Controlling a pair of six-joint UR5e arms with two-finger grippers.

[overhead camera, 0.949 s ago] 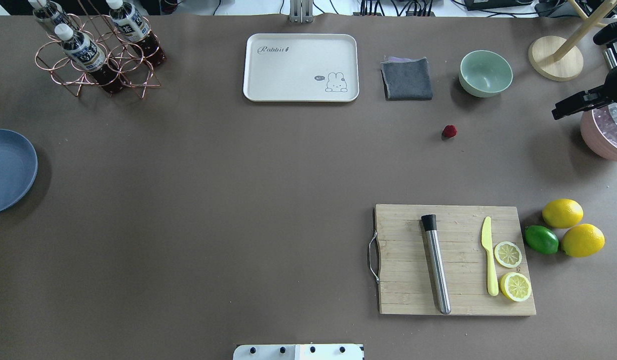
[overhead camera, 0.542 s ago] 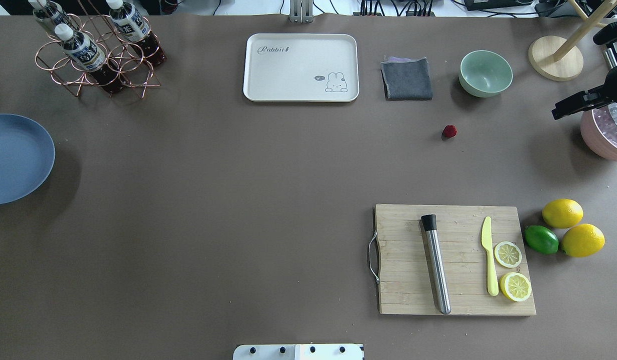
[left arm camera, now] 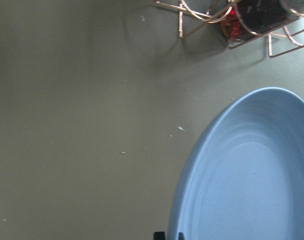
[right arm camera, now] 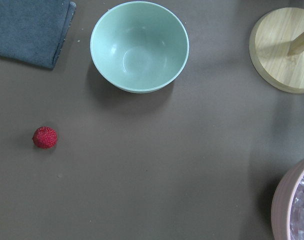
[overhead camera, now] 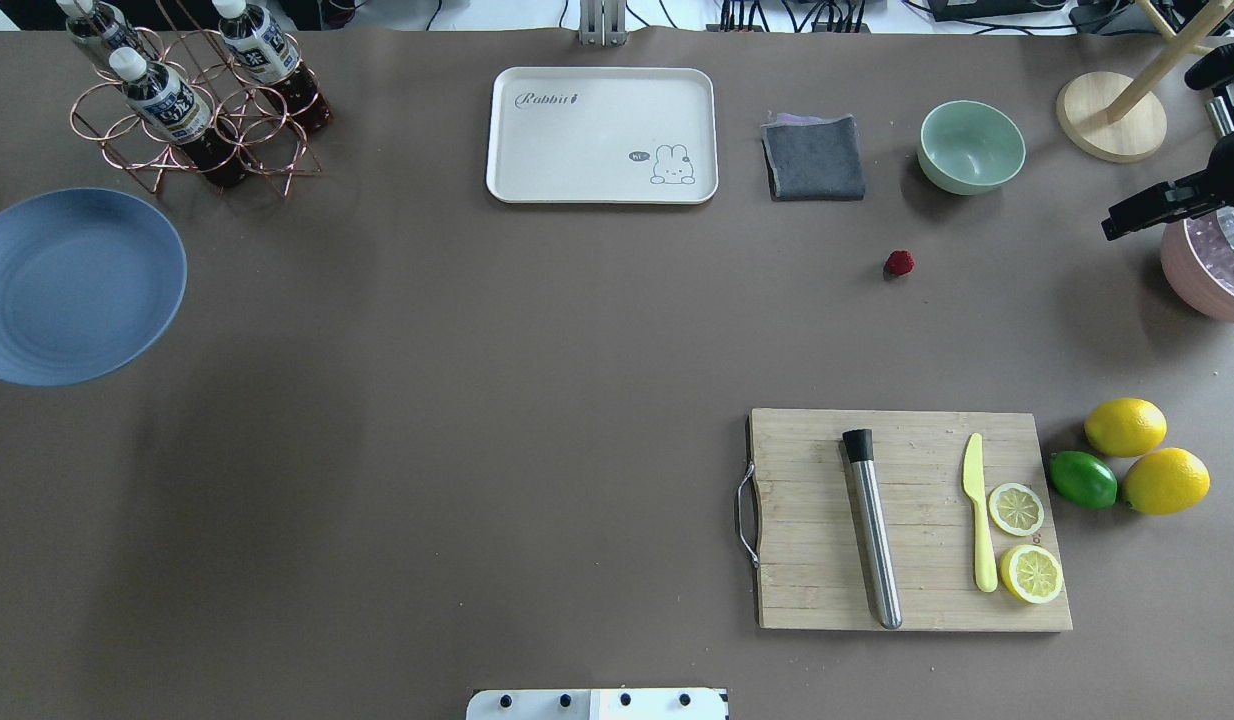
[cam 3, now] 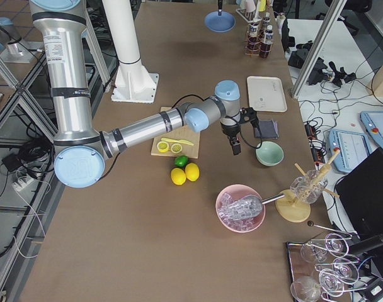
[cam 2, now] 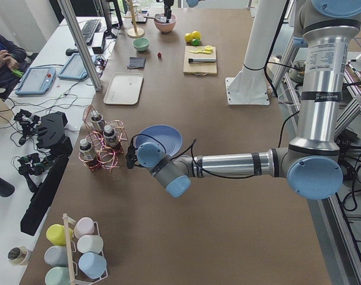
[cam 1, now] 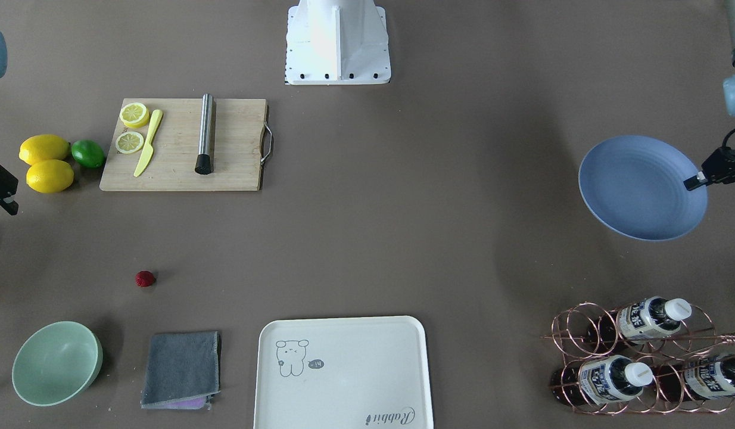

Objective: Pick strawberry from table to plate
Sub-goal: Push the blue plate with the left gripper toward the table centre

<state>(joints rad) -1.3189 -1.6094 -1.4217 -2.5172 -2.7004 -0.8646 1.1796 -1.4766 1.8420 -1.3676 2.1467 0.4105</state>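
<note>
Next, my left gripper releases the blue plate, now hanging beside the bottle rack, on the bare table [cam 1: 345,219] between the cream tray and the white stand.
The strawberry [overhead camera: 899,262] is a tiny dark-red berry lying alone on the table [overhead camera: 477,400], in front of the grey cloth and the green bowl; it also shows at the left of the right wrist view as the strawberry [right arm camera: 45,137]. The blue plate [overhead camera: 77,285] hangs above the table's left end, beside the bottle rack. My left gripper [cam 1: 692,181] is shut on the plate's outer rim. My right gripper [overhead camera: 1112,228] hovers at the right edge, well to the right of the strawberry; its jaws do not show clearly.
A wooden board [overhead camera: 907,520] carries a steel muddler, a yellow knife and two lemon slices. Two lemons and a lime [overhead camera: 1082,478] lie beside it. At the back stand a green bowl [overhead camera: 971,146], grey cloth [overhead camera: 815,157], cream tray [overhead camera: 602,135] and bottle rack [overhead camera: 192,100].
The left gripper has carried the plate rightward into view and a little toward the back. The strawberry and the right arm have not moved.
</note>
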